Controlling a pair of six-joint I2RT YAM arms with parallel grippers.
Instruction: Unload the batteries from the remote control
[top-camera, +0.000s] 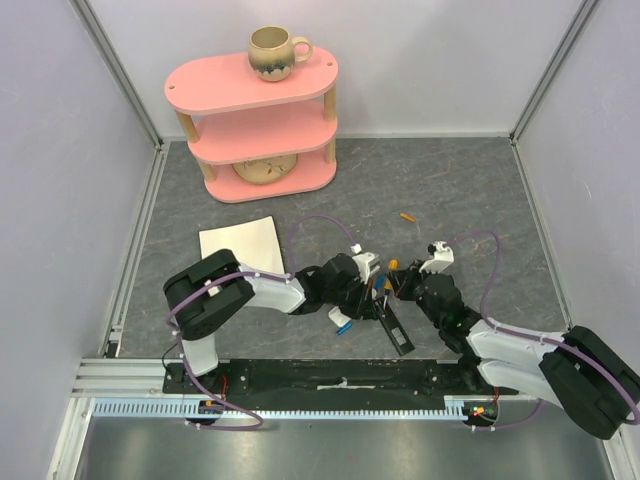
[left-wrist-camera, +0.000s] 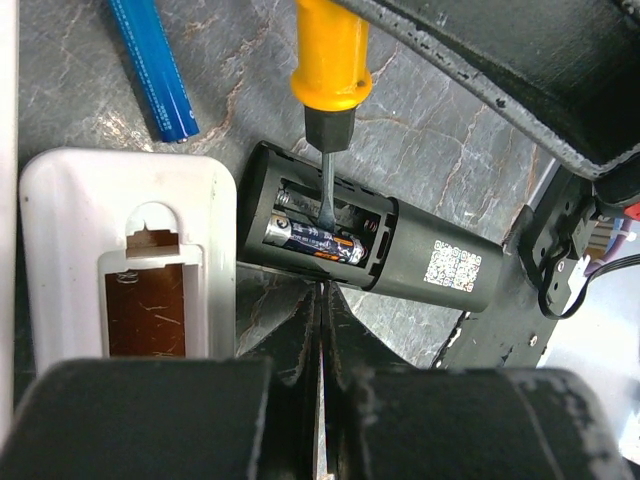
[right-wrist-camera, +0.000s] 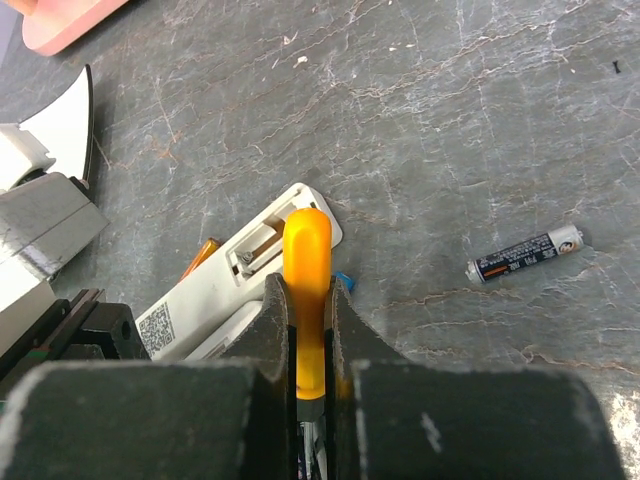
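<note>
My right gripper is to put the orange-handled screwdriver down on the table (top-camera: 311, 264) (right-wrist-camera: 128, 188) between the white card and the white remote.
A black remote control (left-wrist-camera: 420, 262) lies back-up with its battery bay open, and one dark blue battery (left-wrist-camera: 315, 238) sits inside. An orange-handled screwdriver (left-wrist-camera: 330, 50) has its shaft down in that bay, just above the cell. My right gripper (right-wrist-camera: 308, 290) is shut on the screwdriver's handle (right-wrist-camera: 305, 250). My left gripper (left-wrist-camera: 322, 300) is shut and holds nothing, its tips against the black remote's near side. A white remote (left-wrist-camera: 120, 250) lies beside it with an empty open bay. A loose battery (right-wrist-camera: 525, 255) lies on the table to the right.
A bright blue slim stick (left-wrist-camera: 150, 70) lies beyond the white remote. A pink three-tier shelf (top-camera: 255, 110) with a mug (top-camera: 275, 50) stands at the back. A white card (top-camera: 240, 245) lies at the left. A small orange piece (top-camera: 406, 215) lies mid-table.
</note>
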